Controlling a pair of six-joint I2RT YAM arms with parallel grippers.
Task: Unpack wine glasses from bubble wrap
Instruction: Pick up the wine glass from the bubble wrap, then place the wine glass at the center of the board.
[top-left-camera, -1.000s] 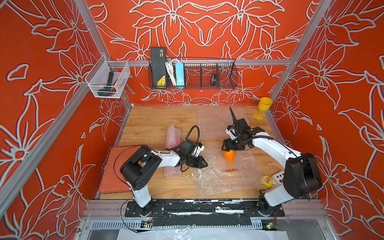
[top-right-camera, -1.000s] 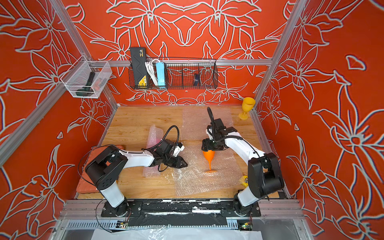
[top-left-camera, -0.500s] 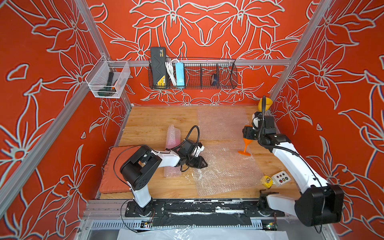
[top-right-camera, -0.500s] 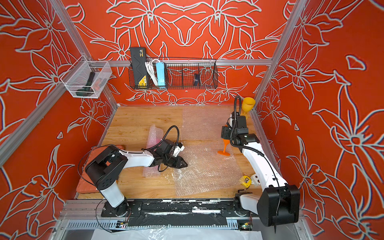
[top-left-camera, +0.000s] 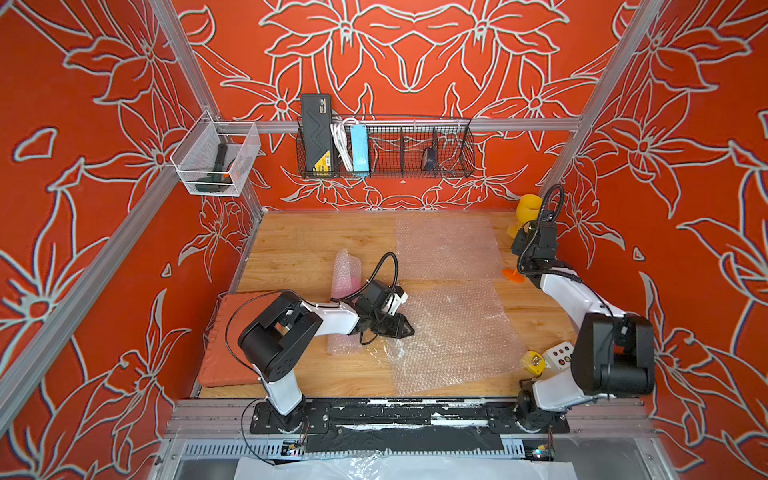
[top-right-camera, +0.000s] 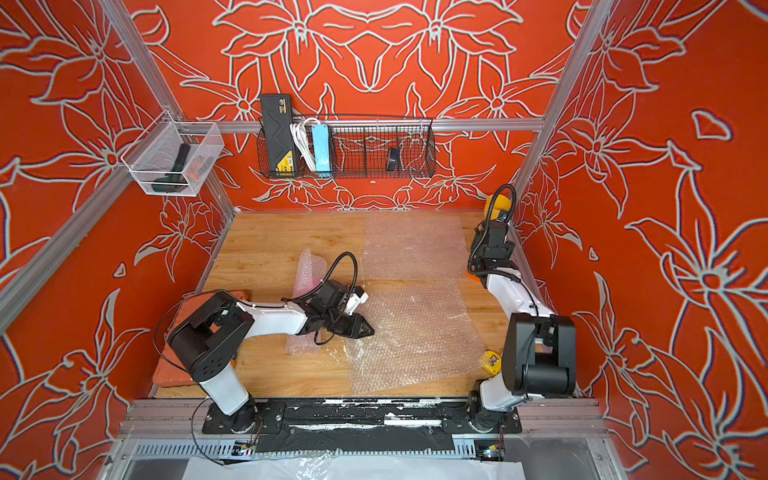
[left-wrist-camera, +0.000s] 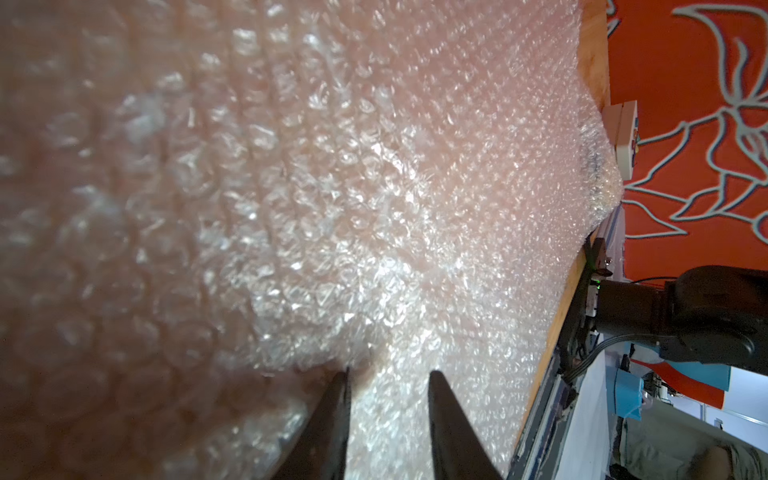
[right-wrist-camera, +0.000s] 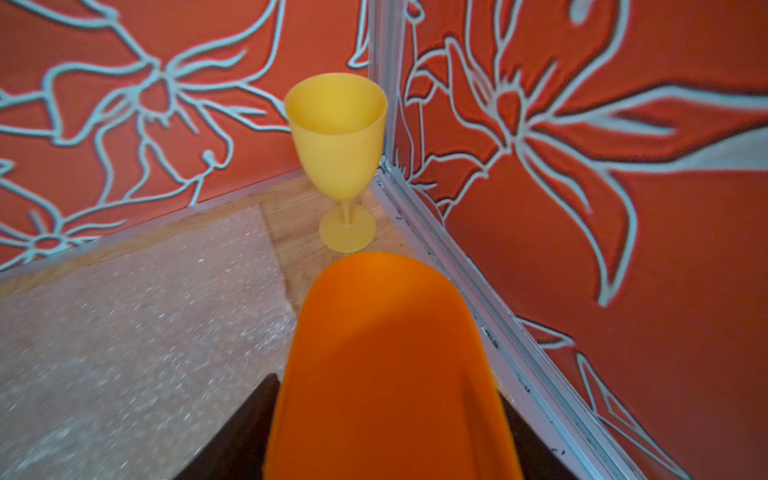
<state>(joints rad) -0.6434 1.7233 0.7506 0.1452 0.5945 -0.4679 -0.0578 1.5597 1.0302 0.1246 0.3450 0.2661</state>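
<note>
My right gripper is going to put the orange wine glass down on the wood (top-left-camera: 525, 250) just in front of the yellow wine glass.
My right gripper (right-wrist-camera: 386, 399) is shut on the bowl of the orange wine glass (right-wrist-camera: 386, 365), one dark finger on each side. In both top views only its foot (top-left-camera: 514, 275) (top-right-camera: 472, 274) shows under the wrist, by the right wall. The yellow wine glass (right-wrist-camera: 338, 129) (top-left-camera: 528, 205) stands upright in the back right corner, just beyond it. Two bubble wrap sheets lie flat, one far (top-left-camera: 449, 245) and one near (top-left-camera: 453, 336) (left-wrist-camera: 374, 187). My left gripper (left-wrist-camera: 388, 374) (top-left-camera: 405, 328) rests narrowly open on the near sheet's left edge. A pinkish bubble wrap roll (top-left-camera: 347, 270) lies behind the left arm.
An orange pad (top-left-camera: 224, 345) lies at the front left. A white button box (top-left-camera: 559, 355) and a small yellow item (top-left-camera: 534, 361) sit at the front right by the right arm's base. The right wall's metal rail (right-wrist-camera: 457, 257) runs close beside the held glass.
My right arm has carried the orange wine glass from over the near sheet to the back right, close to the yellow one. The left arm has not moved.
</note>
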